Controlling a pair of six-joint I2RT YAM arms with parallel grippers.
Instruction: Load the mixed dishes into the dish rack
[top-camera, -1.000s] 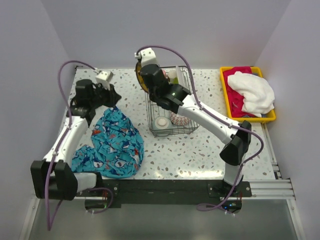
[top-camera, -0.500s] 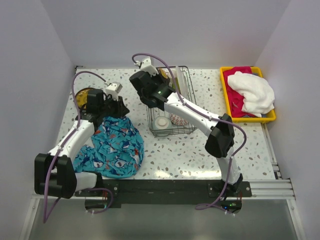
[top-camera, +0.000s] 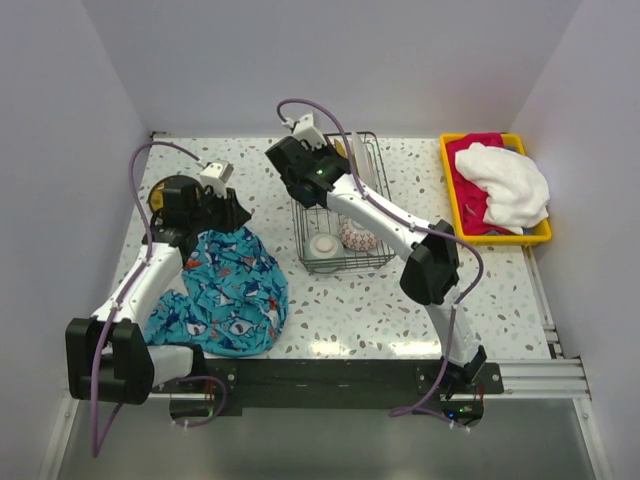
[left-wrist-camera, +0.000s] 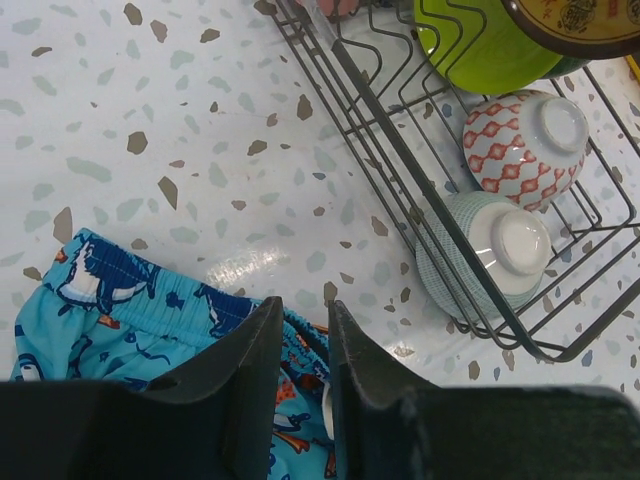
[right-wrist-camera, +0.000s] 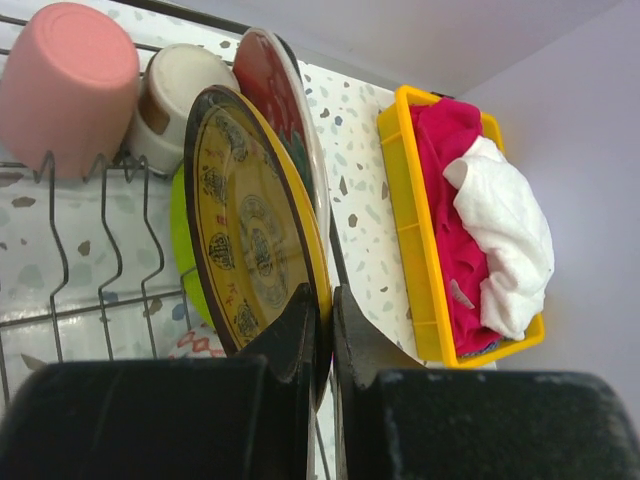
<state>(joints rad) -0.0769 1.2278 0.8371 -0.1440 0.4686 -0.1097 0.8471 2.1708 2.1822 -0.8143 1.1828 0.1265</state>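
Note:
I will use my right gripper to release the yellow-olive plate in the dish rack slot (top-camera: 341, 175) (right-wrist-camera: 172, 218) that lies between the wire prongs and the lime-green plate.
My right gripper (right-wrist-camera: 322, 295) is shut on the rim of the yellow-olive plate (right-wrist-camera: 250, 230) and holds it on edge in the dish rack (top-camera: 375, 255), next to the lime-green plate (right-wrist-camera: 185, 250) and the teal-and-red plate (right-wrist-camera: 285, 100). The pink cup (right-wrist-camera: 65, 85) and cream cup (right-wrist-camera: 175, 95) lie at the rack's far end. A red-patterned bowl (left-wrist-camera: 510, 150) and the mint bowl (left-wrist-camera: 480, 250) sit upside down at its near end. My left gripper (left-wrist-camera: 305, 305) is closed to a narrow gap above the blue patterned cloth (top-camera: 225, 290), left of the rack.
A yellow plastic tray (top-camera: 455, 200) with red and white cloths stands at the back right. The blue cloth covers the front left of the speckled table. White walls close in the left, back and right sides.
My right arm has carried the yellow-olive plate from the rack's left edge in over the rack. My left gripper has shifted slightly right and down at the cloth's top edge.

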